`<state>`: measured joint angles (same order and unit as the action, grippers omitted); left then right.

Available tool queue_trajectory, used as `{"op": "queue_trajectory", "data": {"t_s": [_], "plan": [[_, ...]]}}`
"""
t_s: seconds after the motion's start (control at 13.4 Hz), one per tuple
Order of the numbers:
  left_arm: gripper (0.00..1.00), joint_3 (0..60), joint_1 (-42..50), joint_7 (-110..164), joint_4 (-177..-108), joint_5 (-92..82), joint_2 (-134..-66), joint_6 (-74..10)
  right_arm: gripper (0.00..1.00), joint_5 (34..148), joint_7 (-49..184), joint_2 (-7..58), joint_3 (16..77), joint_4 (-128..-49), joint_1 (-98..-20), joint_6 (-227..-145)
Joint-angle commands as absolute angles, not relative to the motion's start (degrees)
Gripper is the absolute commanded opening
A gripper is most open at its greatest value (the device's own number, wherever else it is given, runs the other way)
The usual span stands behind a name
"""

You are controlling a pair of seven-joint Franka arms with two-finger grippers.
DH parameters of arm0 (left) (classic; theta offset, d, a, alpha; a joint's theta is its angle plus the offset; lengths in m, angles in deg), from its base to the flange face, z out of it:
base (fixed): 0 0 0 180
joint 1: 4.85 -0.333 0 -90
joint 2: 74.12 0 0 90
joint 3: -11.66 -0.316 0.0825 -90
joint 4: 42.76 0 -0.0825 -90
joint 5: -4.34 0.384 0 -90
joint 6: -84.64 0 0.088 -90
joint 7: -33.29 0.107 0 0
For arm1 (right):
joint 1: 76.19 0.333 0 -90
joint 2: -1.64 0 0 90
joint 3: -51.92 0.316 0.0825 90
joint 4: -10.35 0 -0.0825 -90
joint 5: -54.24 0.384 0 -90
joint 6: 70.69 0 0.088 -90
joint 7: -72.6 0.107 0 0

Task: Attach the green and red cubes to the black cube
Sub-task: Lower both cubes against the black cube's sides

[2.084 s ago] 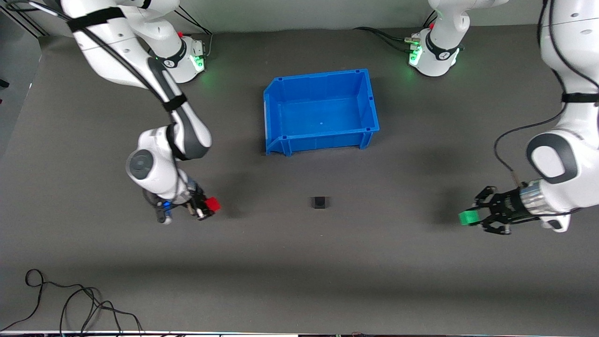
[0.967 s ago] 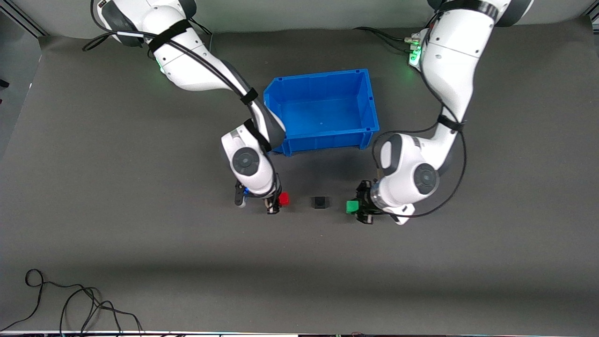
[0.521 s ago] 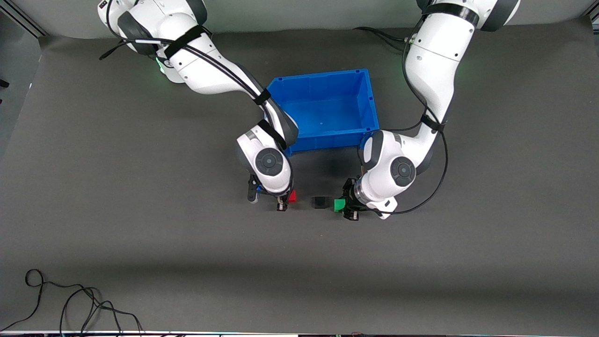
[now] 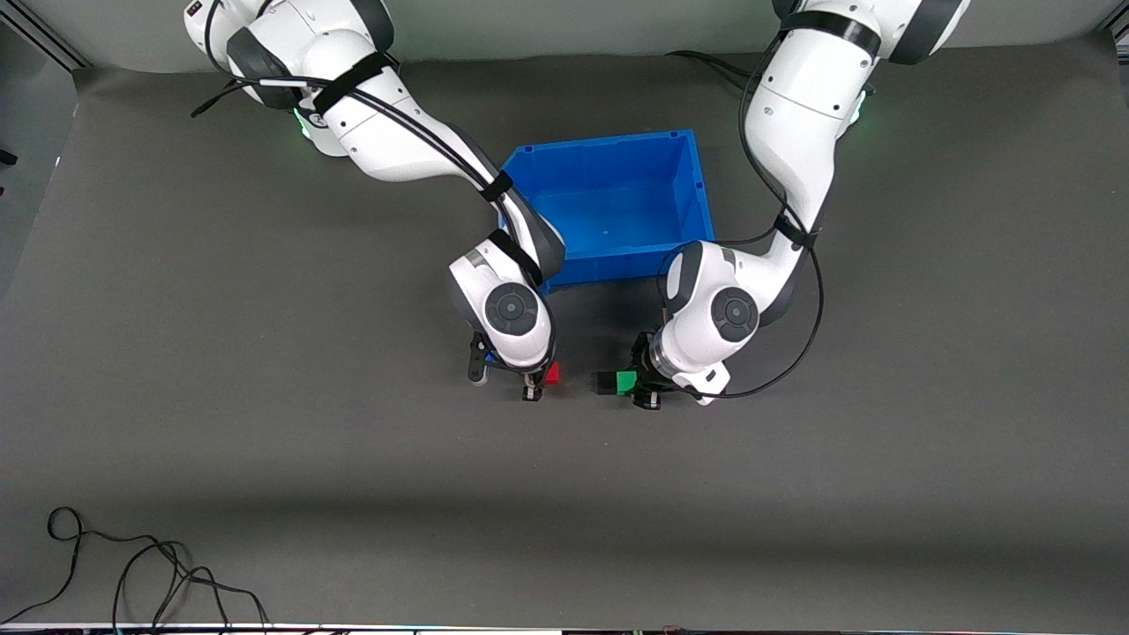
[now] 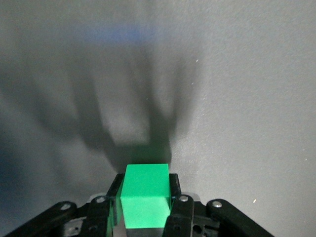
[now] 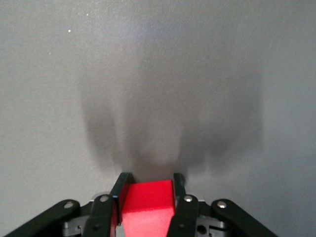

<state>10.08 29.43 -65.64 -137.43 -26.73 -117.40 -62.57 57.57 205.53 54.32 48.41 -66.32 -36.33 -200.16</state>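
Note:
Next, my right gripper lets go of the red cube on the grey table [image 4: 567, 382] beside the black cube, opposite the green cube.
The black cube [image 4: 604, 383] sits on the grey table, nearer the front camera than the blue bin. My left gripper [image 4: 637, 385] is shut on the green cube [image 4: 626, 382], which sits right against the black cube on the side toward the left arm's end. In the left wrist view the green cube [image 5: 144, 195] is clamped between the fingers [image 5: 178, 197]. My right gripper [image 4: 540, 381] is shut on the red cube [image 4: 552, 373], a short gap from the black cube toward the right arm's end. The red cube [image 6: 147, 203] shows clamped in the right wrist view.
An open blue bin [image 4: 688, 185] stands on the table farther from the front camera than the cubes. A loose black cable [image 4: 132, 573] lies at the near edge toward the right arm's end.
Both arms swung inward from the table's ends. The green cube has closed onto the black cube; the red cube has come close to it and barely moved in the last half second.

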Motion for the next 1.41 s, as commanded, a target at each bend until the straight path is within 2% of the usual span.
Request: {"op": "queue_trajectory", "data": {"t_s": [0.0, 1.04, 1.12, 1.19, 1.34], "plan": [[0.37, 8.9, 31.3, -69.8, -136.3, -26.1, -118.3, -64.7, 0.0, 56.1, 209.1, 57.5, 48.0, -60.1, -35.8, -198.7], [0.39, 8.8, 34.4, -75.7, -132.2, -26.1, -121.4, -66.7, 0.0, 56.1, 214.0, 59.2, 48.3, -58.6, -34.4, -199.3], [0.59, 8.8, 34.4, -75.6, -132.2, -26.0, -121.4, -66.7, 0.0, 56.1, 214.0, 59.3, 48.4, -58.5, -34.4, -199.3], [0.99, 8.8, 34.4, -75.4, -132.2, -25.3, -121.4, -66.7, 0.0, 56.1, 214.1, 59.6, 48.3, -58.5, -34.4, -199.3], [1.0, 8.6, 33.7, -75.3, -132.5, -23.9, -120.8, -66.3, 0.0, 56.1, 214.7, 59.7, 48.3, -58.5, -34.1, -199.4]]}}
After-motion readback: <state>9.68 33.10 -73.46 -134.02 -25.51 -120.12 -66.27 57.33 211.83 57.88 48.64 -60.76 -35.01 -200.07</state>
